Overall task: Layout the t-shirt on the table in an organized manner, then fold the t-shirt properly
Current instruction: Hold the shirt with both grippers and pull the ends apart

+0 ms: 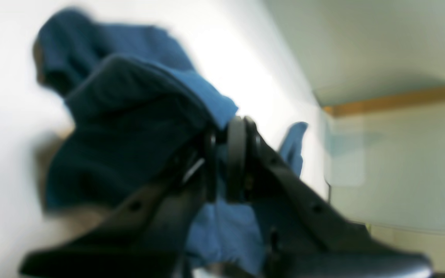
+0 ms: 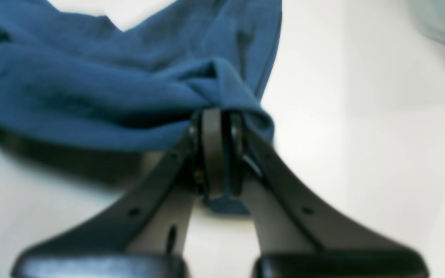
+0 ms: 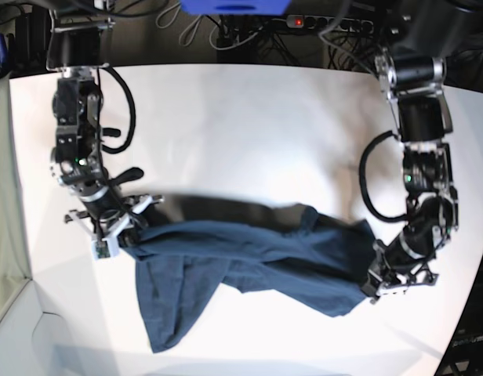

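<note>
I should open my left gripper, which pinches the t-shirt's far side, and take the near corner (image 3: pixel 364 230) of the t-shirt that lies loose, before both grippers pull.
The dark blue t-shirt (image 3: pixel 249 258) hangs stretched between my two grippers above the white table (image 3: pixel 241 133), bunched and twisted, with a loose part drooping at lower left. On the base view's left, my right gripper (image 3: pixel 128 239) is shut on one end of the cloth. Its wrist view shows the t-shirt (image 2: pixel 102 85) pinched in the right gripper (image 2: pixel 222 123). On the base view's right, my left gripper (image 3: pixel 368 288) is shut on the other end. In the blurred left wrist view, the t-shirt (image 1: pixel 129 127) is bunched around the left gripper (image 1: pixel 230 135).
Cables and a power strip (image 3: pixel 320 21) lie beyond the table's far edge. The table's curved edge runs down the left side (image 3: pixel 14 235). A wooden strip (image 1: pixel 392 101) shows off the table in the left wrist view.
</note>
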